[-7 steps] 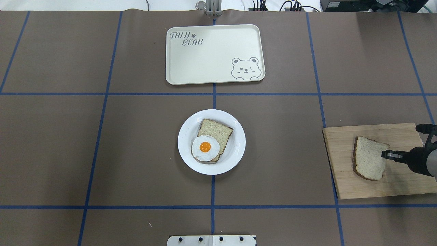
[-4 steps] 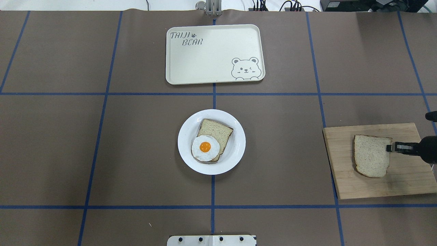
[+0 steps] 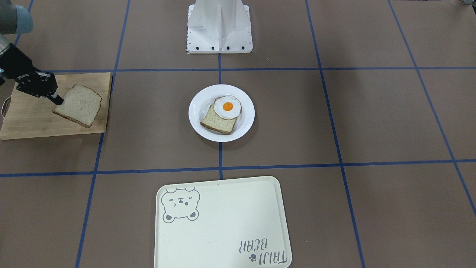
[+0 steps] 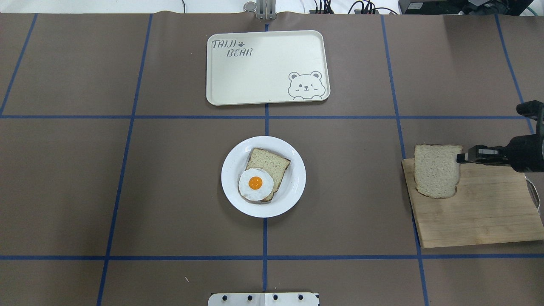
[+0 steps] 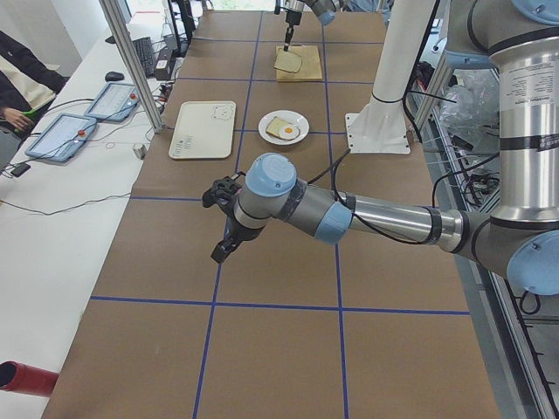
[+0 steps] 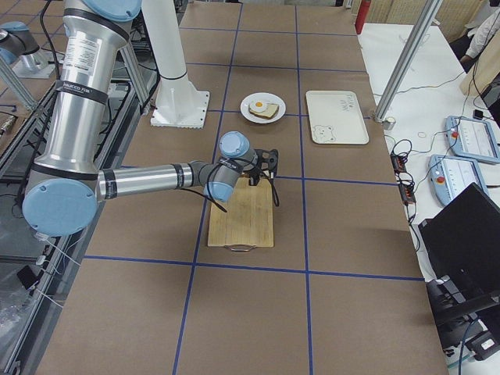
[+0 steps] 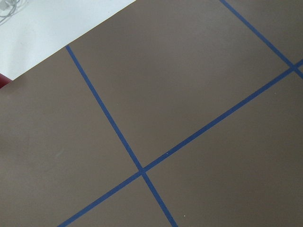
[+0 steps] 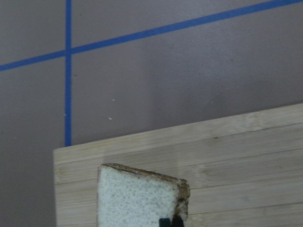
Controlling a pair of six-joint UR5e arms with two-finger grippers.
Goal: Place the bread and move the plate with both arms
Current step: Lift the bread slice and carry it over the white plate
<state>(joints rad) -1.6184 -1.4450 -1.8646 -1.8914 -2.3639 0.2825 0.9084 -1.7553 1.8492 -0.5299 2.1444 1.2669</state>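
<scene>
My right gripper needs to let go of the bread so that it rests on top of the fried egg (image 3: 226, 114) on the white plate.
The bread (image 4: 437, 171) is a plain slice held by one edge in my right gripper (image 4: 460, 158), which is shut on it and holds it tilted above the far left corner of the wooden cutting board (image 4: 480, 216). It also shows in the front view (image 3: 79, 105) and the right wrist view (image 8: 137, 198). The white plate (image 4: 294, 187) sits at the table's middle and carries another slice with a fried egg (image 4: 255, 183). My left gripper (image 5: 220, 251) hangs over bare table far to the left. It shows only in the left side view, so I cannot tell whether it is open.
The cream bear tray (image 4: 267, 68) lies beyond the plate at the far middle of the table. The robot's white base (image 3: 219, 28) stands on the near side. Blue tape lines mark a grid on the brown table cover.
My right gripper has lifted the bread off the cutting board and carried it toward the board's far left corner. The plate and tray have not moved.
</scene>
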